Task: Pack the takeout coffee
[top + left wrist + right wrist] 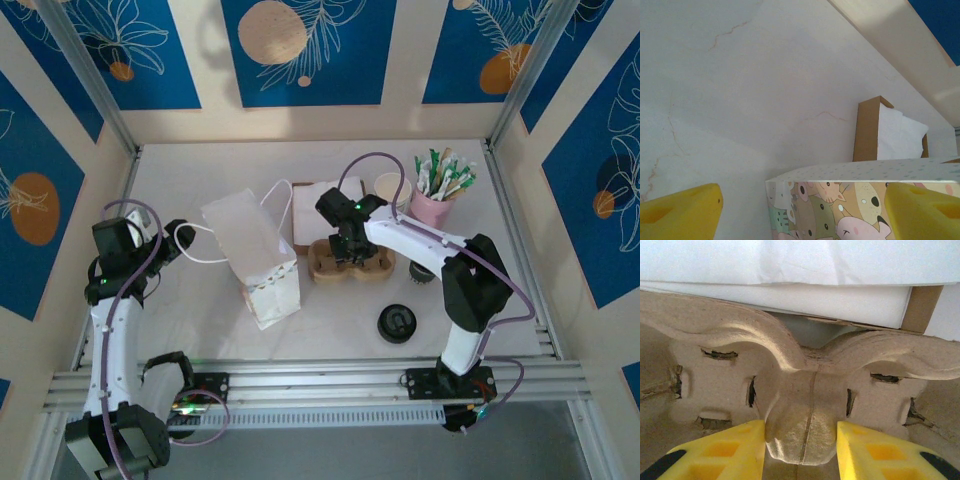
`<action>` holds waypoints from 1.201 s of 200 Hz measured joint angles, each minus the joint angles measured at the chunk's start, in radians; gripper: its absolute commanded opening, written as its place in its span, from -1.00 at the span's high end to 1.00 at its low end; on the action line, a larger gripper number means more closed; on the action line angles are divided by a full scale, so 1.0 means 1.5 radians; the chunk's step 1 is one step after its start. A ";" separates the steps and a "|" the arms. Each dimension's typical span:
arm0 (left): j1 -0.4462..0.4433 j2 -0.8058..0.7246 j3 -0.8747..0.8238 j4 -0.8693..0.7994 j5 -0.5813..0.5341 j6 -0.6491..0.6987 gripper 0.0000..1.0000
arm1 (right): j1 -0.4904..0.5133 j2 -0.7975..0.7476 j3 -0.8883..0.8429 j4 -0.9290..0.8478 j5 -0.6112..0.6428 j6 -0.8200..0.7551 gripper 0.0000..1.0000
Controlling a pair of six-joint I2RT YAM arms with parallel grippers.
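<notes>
Next, my right gripper opens, turns crosswise and pinches the ridge's ends [814, 374], because its fingers are in the cup wells next to the carrier's middle ridge.
An empty tan moulded-pulp cup carrier [350, 262] is lying on the table just right of a white paper bag [255, 255]. My right gripper [347, 245] reaches down onto its middle. In the right wrist view the yellow fingers [735, 450] press against both sides of the carrier's central ridge [800, 410], so the gripper [800, 440] is shut on it. My left gripper [175, 237] hovers left of the bag, open. In the left wrist view its yellow pads [685, 210] stand wide apart, with the bag's cartoon-animal side [840, 205] beyond them.
A brown holder with white napkins [315, 210] lies behind the carrier. A white paper cup [392, 188] and a pink cup of stirrers [435, 205] stand at the back right. A black round lid [397, 323] lies near the front. One of the bag's handles sticks out left, the other stands up at its back right.
</notes>
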 measured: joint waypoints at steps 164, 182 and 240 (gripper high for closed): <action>0.000 0.000 0.000 0.000 0.000 0.000 -0.68 | -0.006 -0.033 -0.003 0.018 0.014 -0.030 -0.28; 0.000 0.000 0.000 0.000 0.000 0.000 -0.68 | -0.008 -0.062 -0.032 0.055 0.016 -0.090 -0.49; 0.000 -0.005 -0.001 0.000 0.001 0.000 -0.68 | -0.037 -0.335 -0.217 0.205 -0.130 -0.508 -0.58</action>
